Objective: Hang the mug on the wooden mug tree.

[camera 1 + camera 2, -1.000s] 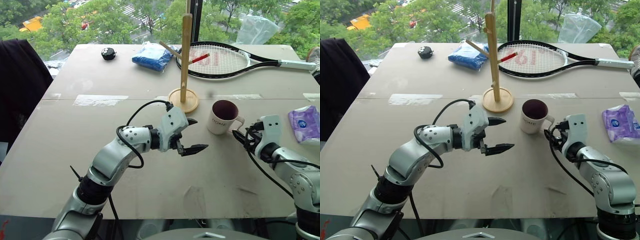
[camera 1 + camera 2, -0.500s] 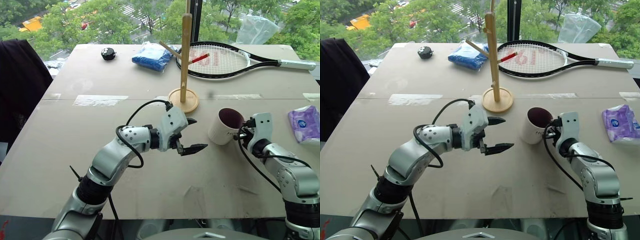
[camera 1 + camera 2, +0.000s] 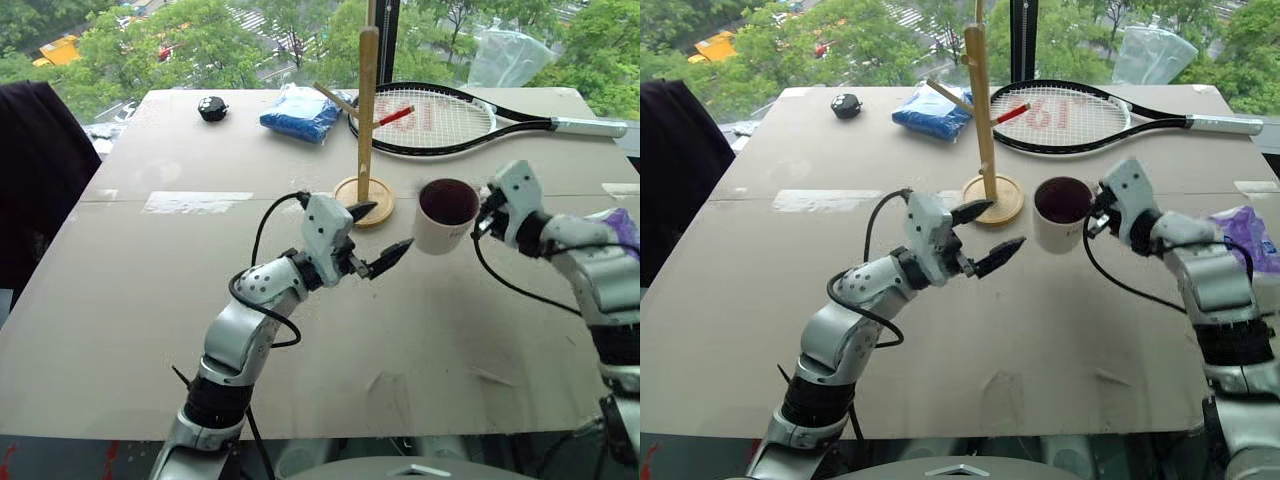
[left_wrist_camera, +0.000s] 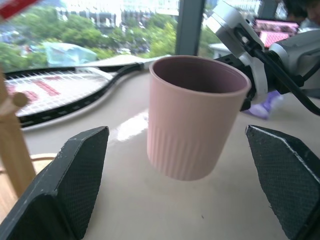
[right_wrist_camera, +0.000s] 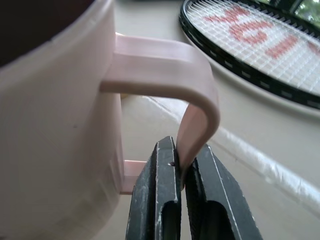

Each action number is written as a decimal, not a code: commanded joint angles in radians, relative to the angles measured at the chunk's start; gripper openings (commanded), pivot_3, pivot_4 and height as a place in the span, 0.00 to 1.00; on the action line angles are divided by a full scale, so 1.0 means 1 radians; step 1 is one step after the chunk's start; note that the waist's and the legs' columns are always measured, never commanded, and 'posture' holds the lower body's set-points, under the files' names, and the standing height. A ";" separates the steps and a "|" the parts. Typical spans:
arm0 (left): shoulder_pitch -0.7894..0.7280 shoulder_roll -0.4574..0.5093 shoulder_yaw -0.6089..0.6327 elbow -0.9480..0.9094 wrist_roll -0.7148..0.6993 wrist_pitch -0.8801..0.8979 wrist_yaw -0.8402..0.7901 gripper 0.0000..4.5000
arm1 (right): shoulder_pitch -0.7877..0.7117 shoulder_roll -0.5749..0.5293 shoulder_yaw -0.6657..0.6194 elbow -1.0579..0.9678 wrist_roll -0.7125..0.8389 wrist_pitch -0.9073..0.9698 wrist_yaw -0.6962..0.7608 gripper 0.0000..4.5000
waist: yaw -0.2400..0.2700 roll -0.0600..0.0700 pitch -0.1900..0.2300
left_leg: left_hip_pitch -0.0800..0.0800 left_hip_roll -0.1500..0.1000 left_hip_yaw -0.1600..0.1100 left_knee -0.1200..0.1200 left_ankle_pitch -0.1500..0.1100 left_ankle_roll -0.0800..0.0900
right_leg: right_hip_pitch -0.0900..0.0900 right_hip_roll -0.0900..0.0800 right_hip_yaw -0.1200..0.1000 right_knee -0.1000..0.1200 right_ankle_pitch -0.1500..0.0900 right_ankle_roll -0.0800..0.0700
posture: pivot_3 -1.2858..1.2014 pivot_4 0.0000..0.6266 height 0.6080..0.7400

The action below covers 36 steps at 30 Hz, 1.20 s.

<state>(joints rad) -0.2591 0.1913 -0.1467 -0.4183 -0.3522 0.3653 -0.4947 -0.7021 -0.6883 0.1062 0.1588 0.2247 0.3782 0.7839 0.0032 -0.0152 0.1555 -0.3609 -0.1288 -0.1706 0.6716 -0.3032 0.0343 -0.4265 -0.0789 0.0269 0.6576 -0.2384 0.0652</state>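
My right gripper is going to let go of the pink mug once its handle is over the red-tipped peg of the wooden mug tree [image 3: 387,164].
The pink mug [image 3: 445,216] with its maroon inside hangs a little above the table, just right of the wooden mug tree [image 3: 367,110]. My right gripper [image 5: 182,170] is shut on the mug's loop handle [image 5: 192,85], and it also appears at the mug's right side [image 3: 484,214]. The tree's round base [image 3: 350,190] stands on the table, and a thin peg [image 3: 335,97] angles up to the left. My left gripper [image 3: 386,227] is open in front of the base, left of the mug, its fingers [image 4: 70,185] pointing at the mug [image 4: 195,130] without touching it.
A tennis racket [image 3: 440,118] lies behind the tree, and a blue packet [image 3: 300,112] and a small black object [image 3: 213,107] lie at the back left. A purple tissue packet [image 3: 628,222] sits at the right edge. A dark cloth [image 3: 40,170] hangs beyond the table's left side.
My right gripper closed on the mug's handle and carried the mug up and towards the tree. My left gripper rose a little and turned towards the mug, still open.
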 commanded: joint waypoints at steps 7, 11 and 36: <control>0.054 -0.081 0.001 -0.103 0.061 -0.117 0.136 1.00 | -0.564 0.065 0.063 0.835 -0.192 -0.642 0.296 0.02 | -0.003 -0.001 0.000 | -0.003 0.001 0.001 -0.002 0.000 0.000 | -0.003 0.000 0.001 -0.003 0.000 0.000 | 0.52 0.24 1.00; 0.054 -0.106 0.005 -0.130 0.071 -0.149 0.171 1.00 | -0.698 0.113 0.106 1.022 -0.292 -0.789 0.328 0.02 | -0.014 -0.001 0.000 | -0.004 0.001 0.001 -0.002 0.000 0.000 | -0.004 0.000 0.001 -0.004 0.000 0.000 | 0.52 0.24 1.00; 0.084 -0.115 0.000 -0.140 0.078 -0.195 0.199 1.00 | -0.892 0.279 0.080 1.162 -0.438 -0.790 0.168 0.02 | -0.018 0.000 0.000 | -0.004 0.001 0.001 -0.002 0.000 -0.001 | -0.007 0.001 0.002 0.002 0.001 -0.001 | 0.52 0.24 1.00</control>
<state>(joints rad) -0.1663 0.0822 -0.1475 -0.5229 -0.2697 0.1949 -0.2992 -1.5533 -0.4070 0.2156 1.3409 -0.2215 -0.4131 0.9676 -0.0149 -0.0151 0.1557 -0.3646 -0.1275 -0.1695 0.6698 -0.3030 0.0338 -0.4331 -0.0777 0.0287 0.6595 -0.2378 0.0641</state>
